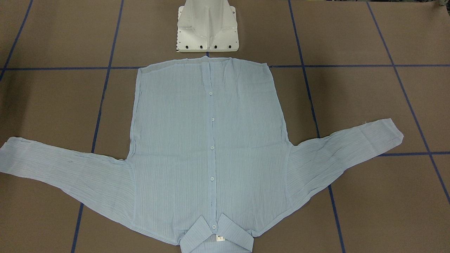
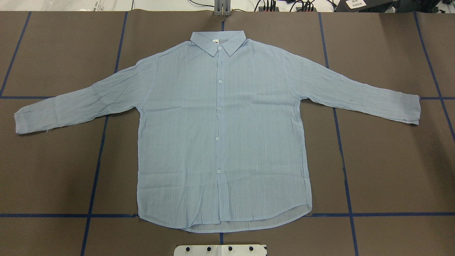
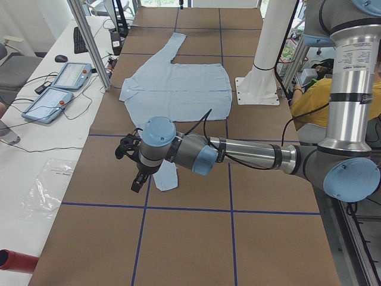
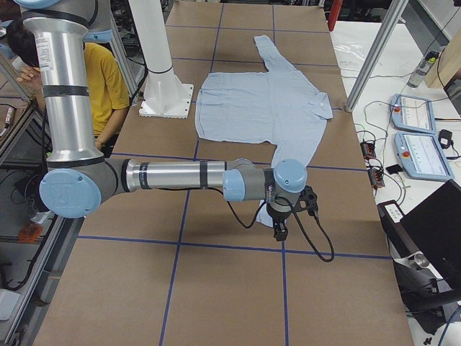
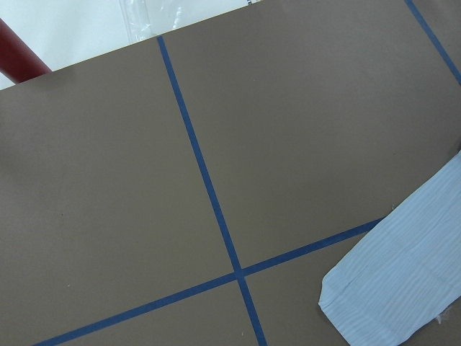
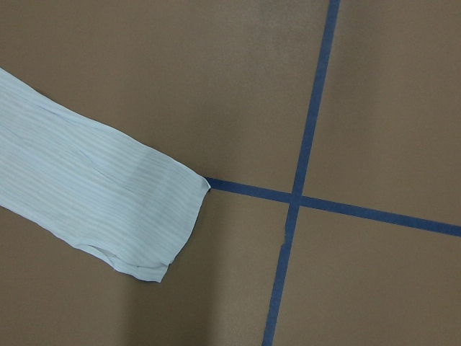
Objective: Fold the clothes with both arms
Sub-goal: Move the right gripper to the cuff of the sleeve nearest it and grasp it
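Observation:
I will move my right gripper to the cuff's collar-side corner (image 1: pixel 1 164) (image 6: pixel 203 189), on the shirt's sleeve below that gripper, and close it there.
The light blue striped shirt (image 2: pixel 220 131) lies flat and buttoned on the brown table, both sleeves spread out, collar at the far edge from the robot. It also shows in the front-facing view (image 1: pixel 207 151). The near arm's left gripper (image 3: pixel 138 179) hangs well above the table beside the left sleeve cuff (image 3: pixel 168 179); I cannot tell if it is open or shut. The right gripper (image 4: pixel 279 231) hangs beside the right sleeve cuff (image 4: pixel 261 213); I cannot tell its state either. The left wrist view shows a cuff (image 5: pixel 396 288), the right wrist view a cuff (image 6: pixel 108 209). No fingers show there.
The white pedestal base (image 1: pixel 207 28) stands at the shirt's hem. Blue tape lines (image 2: pixel 96 167) grid the table. Teach pendants (image 3: pixel 59 89) and a plastic bag (image 3: pixel 47 190) lie on the side table. A person in yellow (image 4: pixel 108 79) sits behind the robot.

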`<action>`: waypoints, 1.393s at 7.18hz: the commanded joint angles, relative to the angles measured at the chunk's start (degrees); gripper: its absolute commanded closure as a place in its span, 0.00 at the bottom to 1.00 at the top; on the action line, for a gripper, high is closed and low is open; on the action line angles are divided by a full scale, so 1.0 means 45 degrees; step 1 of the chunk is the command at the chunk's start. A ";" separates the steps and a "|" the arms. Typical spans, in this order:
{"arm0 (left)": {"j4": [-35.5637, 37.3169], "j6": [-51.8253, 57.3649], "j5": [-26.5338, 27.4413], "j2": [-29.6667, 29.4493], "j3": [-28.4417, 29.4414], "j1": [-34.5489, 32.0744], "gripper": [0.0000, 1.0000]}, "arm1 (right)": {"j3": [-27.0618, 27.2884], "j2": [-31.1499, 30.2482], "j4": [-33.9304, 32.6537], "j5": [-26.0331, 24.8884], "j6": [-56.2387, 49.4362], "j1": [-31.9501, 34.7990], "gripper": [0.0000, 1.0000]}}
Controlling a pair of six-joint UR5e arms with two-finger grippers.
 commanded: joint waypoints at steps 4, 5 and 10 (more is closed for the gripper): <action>-0.0295 0.0136 0.0046 0.0541 -0.0170 0.0033 0.00 | -0.0308 -0.0411 0.1763 0.0576 -0.0007 -0.0252 0.00; -0.0375 0.0137 -0.0012 0.0736 -0.0190 0.0033 0.00 | -0.0328 -0.0431 0.1765 0.0657 -0.0007 -0.0388 0.00; -0.1020 0.0098 0.0007 0.0895 -0.0151 0.0072 0.00 | -0.1279 -0.0216 0.4736 0.0541 0.4957 -0.2181 0.01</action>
